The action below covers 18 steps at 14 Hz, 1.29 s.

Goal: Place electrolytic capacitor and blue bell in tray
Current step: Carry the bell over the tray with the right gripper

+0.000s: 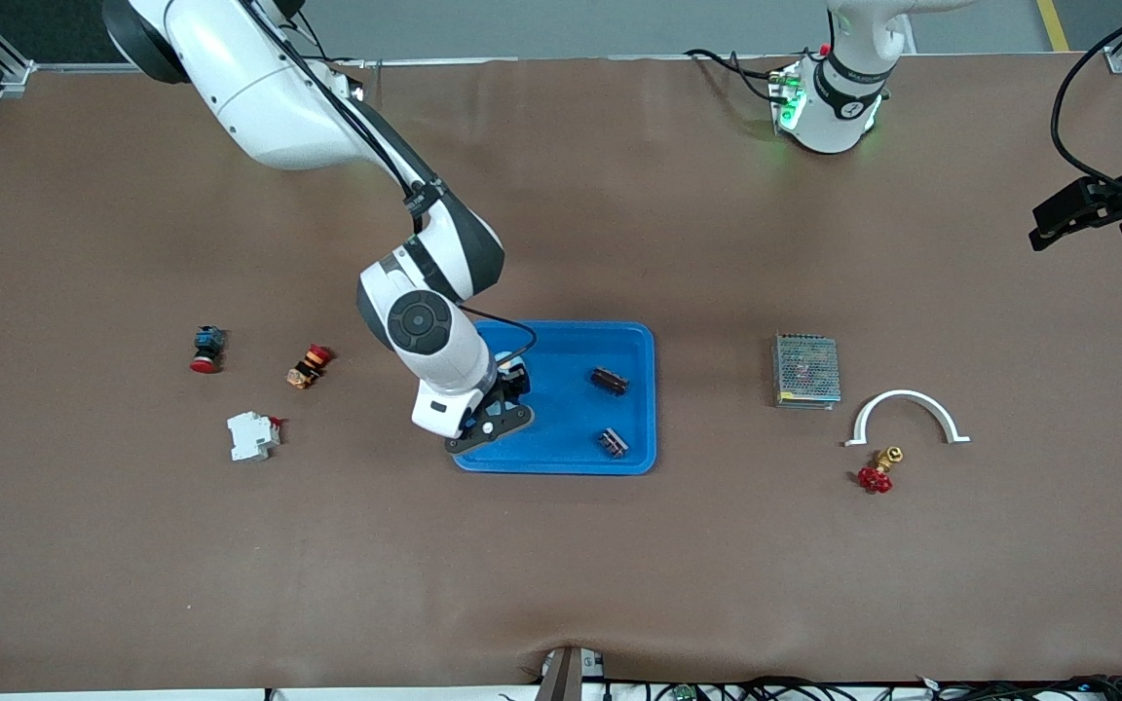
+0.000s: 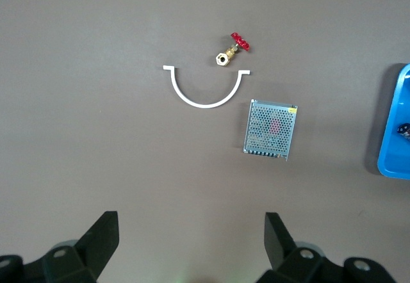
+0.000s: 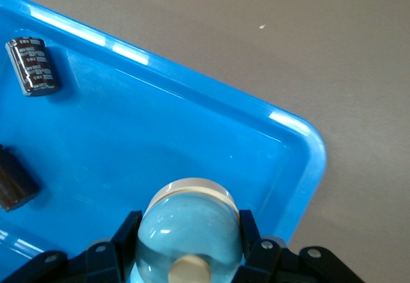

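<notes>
The blue bell, now low over the tray's corner, will be let go by my right gripper just inside the tray's corner (image 1: 512, 414) (image 3: 177, 200) nearest the white breaker.
The bright blue tray (image 1: 561, 343) lies mid-table and also shows in the right wrist view (image 3: 192, 123). Two dark electrolytic capacitors (image 1: 610, 381) (image 1: 613, 443) lie in it; the right wrist view shows one fully (image 3: 33, 66) and one partly (image 3: 13, 182). My right gripper (image 1: 507, 397) is low over the tray's corner toward the right arm's end. It is shut on the pale blue domed bell (image 3: 189, 225), one finger (image 3: 125, 235) on each side. I cannot tell whether the bell touches the tray floor. My left gripper (image 1: 1058, 219) waits open (image 2: 192, 232), high over the left arm's end of the table.
A red-capped button (image 1: 206, 349), an orange-red button (image 1: 309, 365) and a white breaker (image 1: 252, 435) lie toward the right arm's end. A metal mesh box (image 1: 805, 370), a white arc bracket (image 1: 906, 414) and a red-handled brass valve (image 1: 878, 473) lie toward the left arm's end.
</notes>
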### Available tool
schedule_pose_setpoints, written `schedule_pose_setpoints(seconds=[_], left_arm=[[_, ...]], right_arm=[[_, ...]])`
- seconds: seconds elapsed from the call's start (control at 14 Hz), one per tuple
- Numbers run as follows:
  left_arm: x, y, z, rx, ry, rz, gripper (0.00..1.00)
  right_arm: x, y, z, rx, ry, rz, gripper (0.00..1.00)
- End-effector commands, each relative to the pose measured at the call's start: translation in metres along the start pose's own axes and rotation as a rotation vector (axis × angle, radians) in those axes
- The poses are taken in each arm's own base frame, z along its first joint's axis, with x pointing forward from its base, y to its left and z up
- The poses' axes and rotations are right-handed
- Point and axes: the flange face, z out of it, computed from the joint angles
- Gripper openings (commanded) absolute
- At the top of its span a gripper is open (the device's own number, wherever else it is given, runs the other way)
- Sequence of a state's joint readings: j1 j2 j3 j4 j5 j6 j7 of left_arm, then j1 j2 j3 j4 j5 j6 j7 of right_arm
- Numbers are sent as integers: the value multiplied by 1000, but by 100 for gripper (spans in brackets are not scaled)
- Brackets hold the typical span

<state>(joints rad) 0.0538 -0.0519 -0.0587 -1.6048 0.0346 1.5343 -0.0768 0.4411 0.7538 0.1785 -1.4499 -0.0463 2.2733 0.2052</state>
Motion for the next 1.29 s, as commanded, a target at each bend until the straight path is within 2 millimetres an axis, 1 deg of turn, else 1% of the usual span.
schedule_pose_setpoints(seconds=[0.0, 0.07, 0.14, 0.29, 0.36, 0.5, 0.71, 1.21], left_arm=[[-5, 1, -4, -5, -3, 4, 100], [-5, 1, -4, -5, -3, 4, 100], [-5, 1, -4, -5, -3, 4, 100], [-5, 1, -4, -5, -3, 4, 100], [-5, 1, -4, -5, -3, 4, 100], [-5, 1, -3, -4, -5, 4, 100], [-4, 1, -3, -5, -5, 3, 100], [-2, 1, -2, -5, 0, 3, 100]], right_arm=[[7, -4, 14, -1, 30, 13, 40], [6, -3, 23, 0, 27, 15, 40], [5, -5, 28, 1, 23, 12, 40], [0, -12, 39, 0, 11, 1, 40], [-1, -14, 42, -1, 10, -3, 40], [-1, -10, 47, -16, 11, -9, 41], [-3, -7, 59, -65, 7, -53, 41], [-5, -7, 72, -65, 12, -61, 41]])
